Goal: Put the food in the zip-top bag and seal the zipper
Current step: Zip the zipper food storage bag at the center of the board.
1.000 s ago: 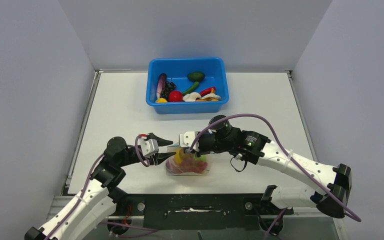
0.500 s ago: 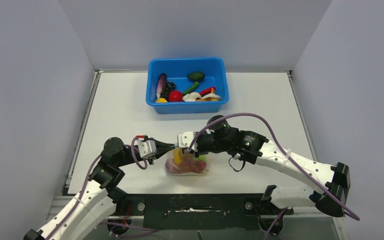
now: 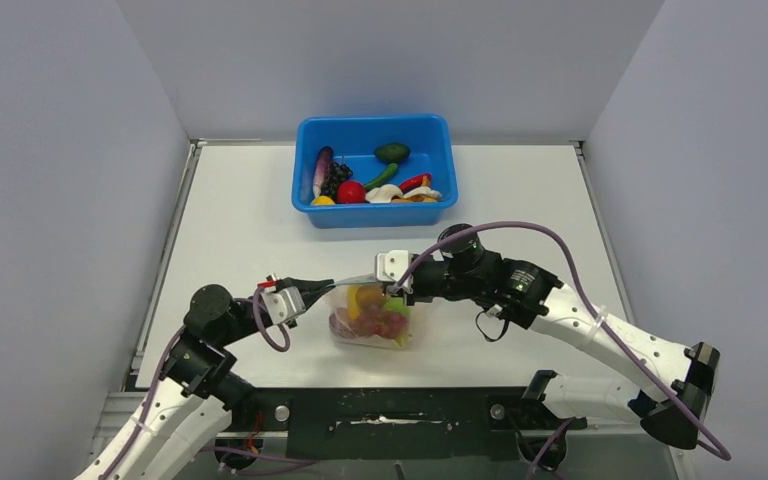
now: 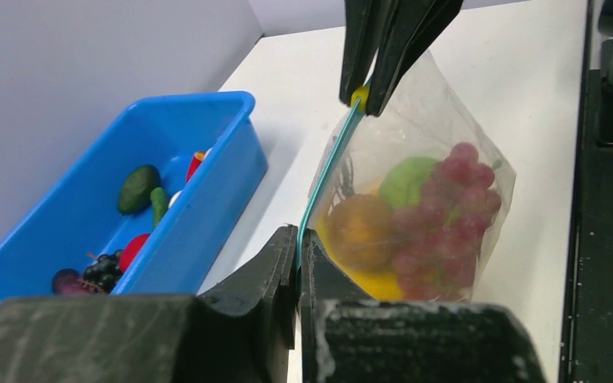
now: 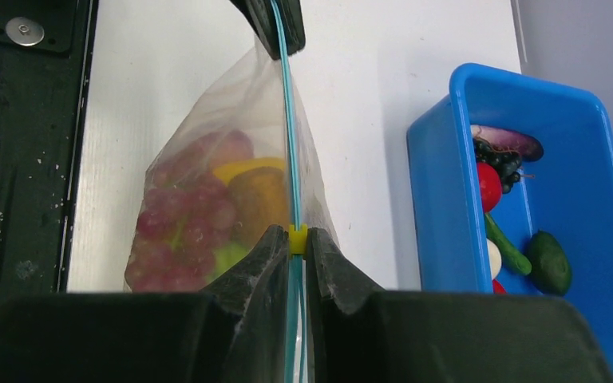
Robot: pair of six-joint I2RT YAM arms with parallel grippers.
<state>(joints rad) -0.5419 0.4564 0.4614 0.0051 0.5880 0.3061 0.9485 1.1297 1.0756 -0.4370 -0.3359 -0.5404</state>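
Observation:
Next, my right gripper puts the clear zip-top bag down on the white table (image 3: 381, 283) just in front of the blue tub.
The clear zip-top bag (image 3: 375, 325) hangs stretched between my two grippers just above the table. Inside it are reddish-purple grapes (image 4: 447, 211), an orange piece (image 4: 361, 231), a green piece (image 4: 407, 179) and something yellow (image 5: 247, 169). My left gripper (image 3: 322, 288) is shut on the left end of the teal zipper strip (image 4: 329, 163). My right gripper (image 3: 397, 287) is shut on the small yellow slider (image 5: 298, 238) on the zipper (image 5: 286, 120). In the left wrist view the right fingers (image 4: 391, 48) pinch the slider (image 4: 358, 96) partway along the strip.
A rigid blue tub (image 3: 375, 208) stands at the back middle of the table, holding several more toy foods, among them a red one (image 3: 351, 192) and a dark green one (image 3: 392, 152). The black base rail (image 3: 390, 410) runs along the near edge.
My left gripper has pulled left and back while my right gripper has slid right along the zipper. The bag's mouth is now stretched wider and the bag hangs more upright.

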